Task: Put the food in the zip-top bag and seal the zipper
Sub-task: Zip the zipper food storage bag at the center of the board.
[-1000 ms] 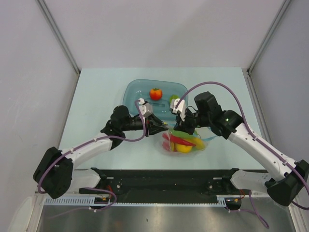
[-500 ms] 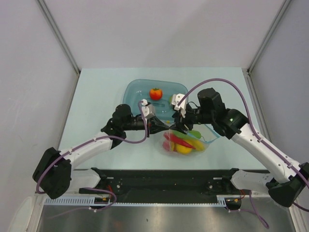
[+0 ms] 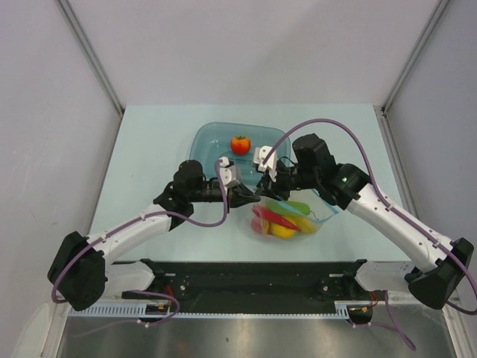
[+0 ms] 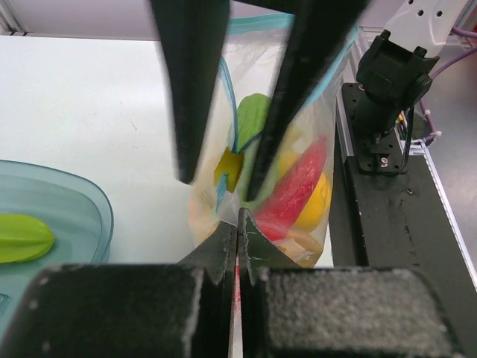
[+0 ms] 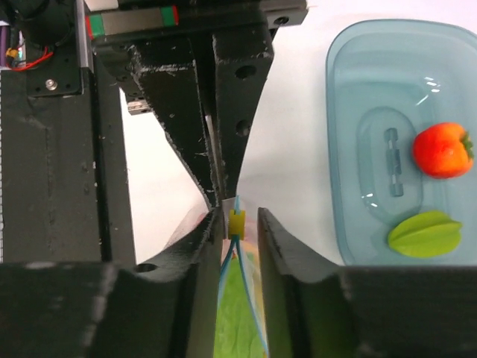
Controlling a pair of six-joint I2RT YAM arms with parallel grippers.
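Observation:
My left gripper will open and take that zipper end (image 5: 237, 203) before my right gripper pulls the yellow slider, as it is pinching clear plastic beside the end of the blue zipper.
The clear zip-top bag (image 3: 287, 218) stands on the table with its mouth up and holds several pieces of food: green vegetable (image 4: 253, 119), red chili (image 4: 298, 183) and yellow fruit (image 4: 317, 203). My left gripper (image 4: 237, 224) is shut on the bag's left top corner, at the end of the blue zipper (image 5: 253, 313). My right gripper (image 5: 238, 230) is open, its fingers (image 4: 190, 82) straddling the yellow slider (image 5: 236, 222) right next to the left gripper (image 5: 223, 112). A red tomato (image 5: 443, 149) and a green starfruit (image 5: 425, 233) lie in the tray.
The translucent blue-green tray (image 3: 212, 138) sits just behind both grippers on the pale table. The black rail (image 3: 253, 272) with the arm bases runs along the near edge, close in front of the bag. Grey walls stand on both sides.
My right gripper has moved left along the bag's mouth, up to the left gripper's held corner. The left gripper has kept its hold and hardly moved.

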